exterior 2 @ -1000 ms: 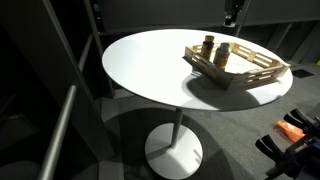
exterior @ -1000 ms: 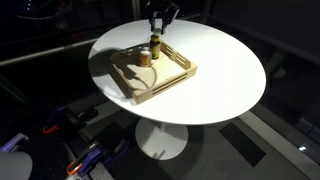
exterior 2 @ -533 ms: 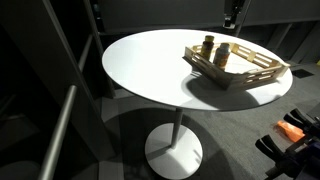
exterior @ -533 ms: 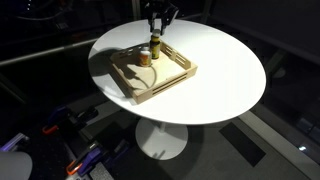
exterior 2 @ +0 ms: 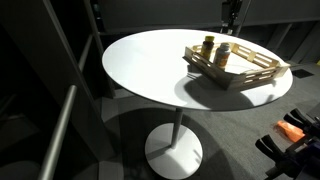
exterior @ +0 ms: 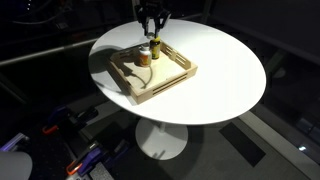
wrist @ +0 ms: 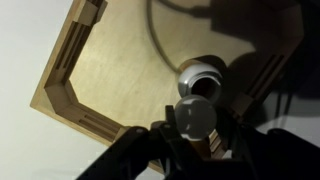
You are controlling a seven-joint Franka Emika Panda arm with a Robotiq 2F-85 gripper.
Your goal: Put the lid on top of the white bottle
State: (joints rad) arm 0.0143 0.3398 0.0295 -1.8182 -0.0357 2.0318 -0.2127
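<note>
Next, my gripper lets go of the lid on the opening of the white bottle (exterior: 146, 48) (wrist: 203, 80), next to the yellow-capped bottle.
A wooden tray (exterior: 150, 80) lies on the round white table (exterior: 220, 70). In it stand the short white bottle (exterior: 145, 57) with an orange-brown band and a taller yellow-capped bottle (exterior: 156, 46). My gripper (exterior: 151, 20) hangs above them. In the wrist view my gripper (wrist: 195, 125) is shut on the lid (wrist: 195, 116), a flat round white disc. It holds the lid above the tray, just short of the white bottle's open mouth (wrist: 203, 75). The yellow-capped bottle shows only in part in the wrist view.
The tray (exterior 2: 240, 72) sits near the table's edge, with raised wooden walls (wrist: 60, 95) round the bottles. Both bottles (exterior 2: 215, 50) stand close together. Dark floor and orange-blue clamps (exterior: 85, 160) lie below the table.
My gripper has shifted a little sideways with the lid, to stand more directly above the two bottles. The bottles and tray have not moved.
</note>
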